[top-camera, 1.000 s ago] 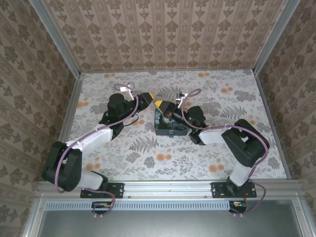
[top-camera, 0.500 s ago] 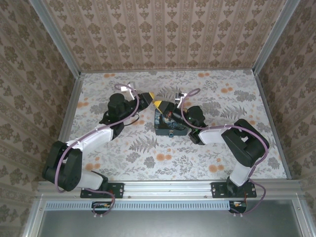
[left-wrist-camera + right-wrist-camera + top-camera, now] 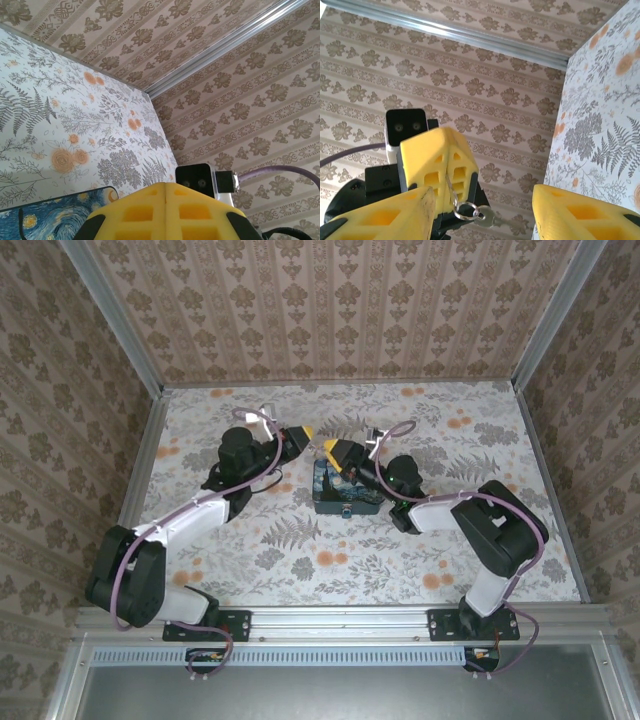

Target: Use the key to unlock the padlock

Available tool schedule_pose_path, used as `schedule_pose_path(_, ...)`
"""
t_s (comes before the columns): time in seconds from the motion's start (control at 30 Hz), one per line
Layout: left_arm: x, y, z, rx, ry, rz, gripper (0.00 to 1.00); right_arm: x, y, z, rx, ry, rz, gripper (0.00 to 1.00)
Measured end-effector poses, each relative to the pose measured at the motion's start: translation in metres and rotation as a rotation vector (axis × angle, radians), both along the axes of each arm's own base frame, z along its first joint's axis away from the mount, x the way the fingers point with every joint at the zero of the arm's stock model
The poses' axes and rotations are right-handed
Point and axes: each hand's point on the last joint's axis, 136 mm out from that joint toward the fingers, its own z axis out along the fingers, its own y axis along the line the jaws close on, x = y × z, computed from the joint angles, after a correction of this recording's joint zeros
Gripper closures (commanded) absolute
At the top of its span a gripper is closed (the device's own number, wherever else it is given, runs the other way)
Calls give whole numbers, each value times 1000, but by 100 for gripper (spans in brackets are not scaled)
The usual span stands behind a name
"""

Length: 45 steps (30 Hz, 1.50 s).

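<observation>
My right gripper will first move closer and close around the small ring (image 3: 465,211), because the silver key hangs loosely from the wire loop in my left gripper.
My left gripper (image 3: 308,432) hangs above the table's middle, its yellow fingers (image 3: 440,150) pressed together on a thin wire loop. A small ring and the silver key (image 3: 487,217) dangle from that loop. In the left wrist view the two pads of the left gripper (image 3: 166,184) meet with no gap. My right gripper (image 3: 330,448) faces it from the right, just apart, and stands open (image 3: 484,192) with nothing between its fingers. A small teal spot on the near side of the dark-blue box looks like the padlock (image 3: 346,506); I cannot make out its shackle.
The dark-blue swirly-print box (image 3: 347,490) sits under the right gripper, and one corner of the box (image 3: 50,215) appears below the left fingers. Patterned walls close the floral table on three sides. A metal rail (image 3: 340,622) runs along the near edge.
The right gripper has opened and drawn slightly right, away from the left one. The left gripper has closed fully and now has the key's loop.
</observation>
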Motion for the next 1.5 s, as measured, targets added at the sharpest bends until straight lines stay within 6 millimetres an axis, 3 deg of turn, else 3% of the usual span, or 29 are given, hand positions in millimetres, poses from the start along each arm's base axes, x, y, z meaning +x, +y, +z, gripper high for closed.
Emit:
schedule_pose_path(0.37, -4, -3, 2, -4, 10, 5, 100, 6, 13, 38, 58, -69, 10, 51)
schedule_pose_path(0.67, 3, 1, 13, -72, 21, 63, 100, 3, 26, 25, 45, -43, 24, 58)
schedule_pose_path(1.5, 5, 1, 12, -89, 28, 107, 100, -2, 33, 23, 45, -38, 36, 76)
